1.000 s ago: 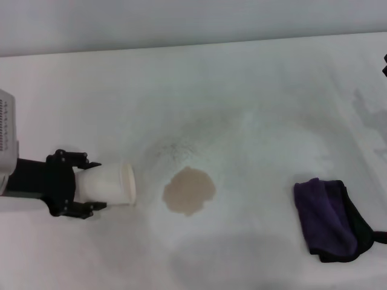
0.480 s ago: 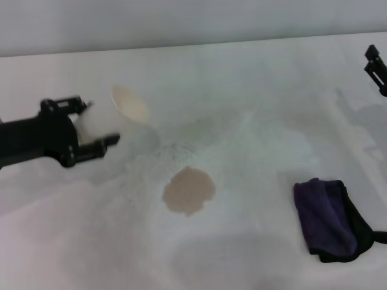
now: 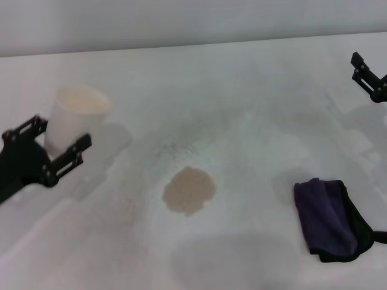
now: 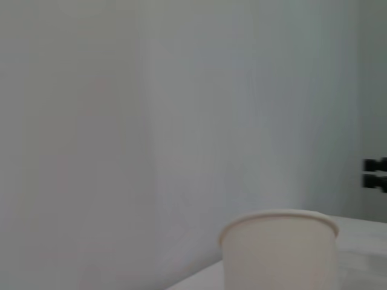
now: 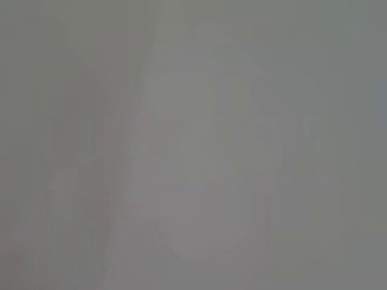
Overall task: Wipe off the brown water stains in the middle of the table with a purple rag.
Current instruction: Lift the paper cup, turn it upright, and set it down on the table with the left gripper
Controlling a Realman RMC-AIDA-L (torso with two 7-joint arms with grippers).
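Next, I let go of the white cup with my left gripper on its own side's bare front tabletop (image 3: 43,231), well away from the brown stain.
The brown water stain (image 3: 189,190) is a tan round blotch in the middle of the white table (image 3: 254,103). The purple rag (image 3: 326,216), with its black edge and strap, lies crumpled at the front right. My left gripper (image 3: 59,140) is at the left, shut on an upright white cup (image 3: 74,118), well left of the stain. The cup also shows in the left wrist view (image 4: 279,251). My right gripper (image 3: 360,67) is at the far right edge, above and behind the rag, with its fingers apart and empty. The right wrist view shows only blank grey.
Faint grey speckled smudges (image 3: 175,148) lie just behind the stain. A pale wall (image 3: 181,21) runs along the table's far edge. The right gripper shows small in the left wrist view (image 4: 376,173).
My left gripper has lifted the cup from lying on its side beside the stain, turned it upright and carried it back and to the left. My right gripper has come into view at the right edge.
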